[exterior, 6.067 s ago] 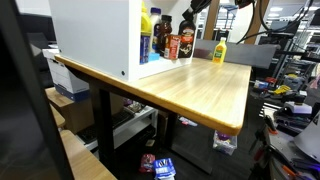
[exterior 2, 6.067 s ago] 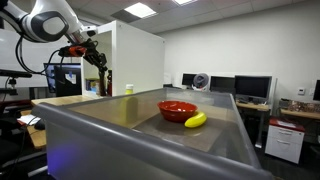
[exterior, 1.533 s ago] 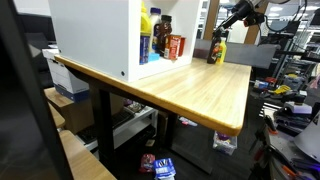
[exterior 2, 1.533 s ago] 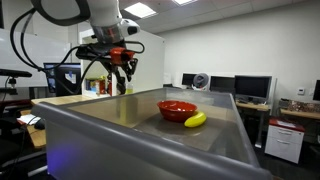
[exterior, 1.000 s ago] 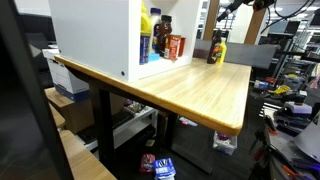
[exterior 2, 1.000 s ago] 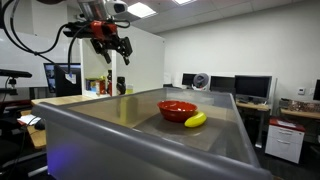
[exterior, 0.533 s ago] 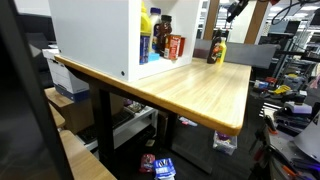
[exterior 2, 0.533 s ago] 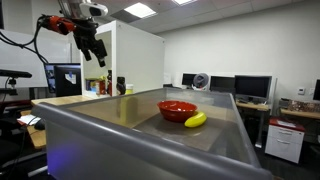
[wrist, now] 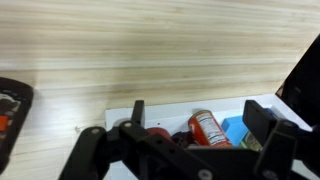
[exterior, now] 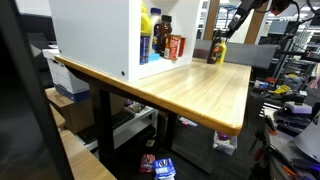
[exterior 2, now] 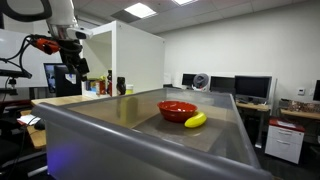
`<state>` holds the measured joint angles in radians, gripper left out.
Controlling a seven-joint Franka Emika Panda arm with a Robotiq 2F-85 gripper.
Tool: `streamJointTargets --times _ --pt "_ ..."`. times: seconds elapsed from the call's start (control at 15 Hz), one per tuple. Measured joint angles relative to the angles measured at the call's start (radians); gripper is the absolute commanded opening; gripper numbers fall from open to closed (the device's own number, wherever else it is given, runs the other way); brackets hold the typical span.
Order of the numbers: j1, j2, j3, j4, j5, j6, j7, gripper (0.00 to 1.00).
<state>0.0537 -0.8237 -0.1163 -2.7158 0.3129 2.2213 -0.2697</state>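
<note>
The fingers of my gripper need to next move to the red can's upper part (exterior: 174, 41) (wrist: 213, 137), beside the blue pack on the white shelf, and close there.
My gripper (wrist: 198, 108) is open, with nothing between its two dark fingers (wrist: 262, 118). In the wrist view it hangs over the wooden table (wrist: 150, 50) and looks onto a white shelf with a red can (wrist: 206, 128), a blue pack (wrist: 236, 131) and a dark red item (wrist: 156, 131). In an exterior view the gripper (exterior: 232, 30) hangs in the air just above and beside a dark bottle (exterior: 211, 50) and a yellow bottle (exterior: 221, 51), which stand together on the table's far end. In an exterior view the gripper (exterior 2: 72, 66) hangs left of the white cabinet (exterior 2: 135, 60).
The white cabinet (exterior: 90, 35) stands on the wooden table (exterior: 190, 90) with bottles (exterior: 146, 38) and a red can (exterior: 174, 47) in its open side. A grey bin (exterior 2: 210, 135) holds a red bowl (exterior 2: 178, 109) and a banana (exterior 2: 195, 120). Clutter lies on the floor (exterior: 158, 166).
The gripper opened fully and rose away from the dark bottle, which stays by the yellow one. The arm then swung sideways and came down a little.
</note>
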Motion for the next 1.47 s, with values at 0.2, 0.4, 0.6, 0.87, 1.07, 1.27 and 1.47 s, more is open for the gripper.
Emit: streamJointTargets --times 0.2,0.4,0.6,0.87,1.07,1.27,1.47 --pt "0.079 0.009 0.018 -0.033 -0.002 0.069 -0.02 1.0" --pt "0.156 0.033 0.031 -0.045 -0.004 0.158 -0.046 1.0" --pt "0.212 0.072 0.032 -0.045 -0.004 0.251 -0.059 1.0" --pt "0.262 0.141 0.028 -0.041 -0.004 0.376 -0.059 1.0" --pt "0.302 0.203 0.012 -0.033 -0.003 0.463 -0.059 1.0" --pt "0.334 0.256 0.007 -0.017 -0.003 0.511 -0.059 1.0" --pt "0.37 0.303 0.011 0.007 -0.003 0.551 -0.059 1.0"
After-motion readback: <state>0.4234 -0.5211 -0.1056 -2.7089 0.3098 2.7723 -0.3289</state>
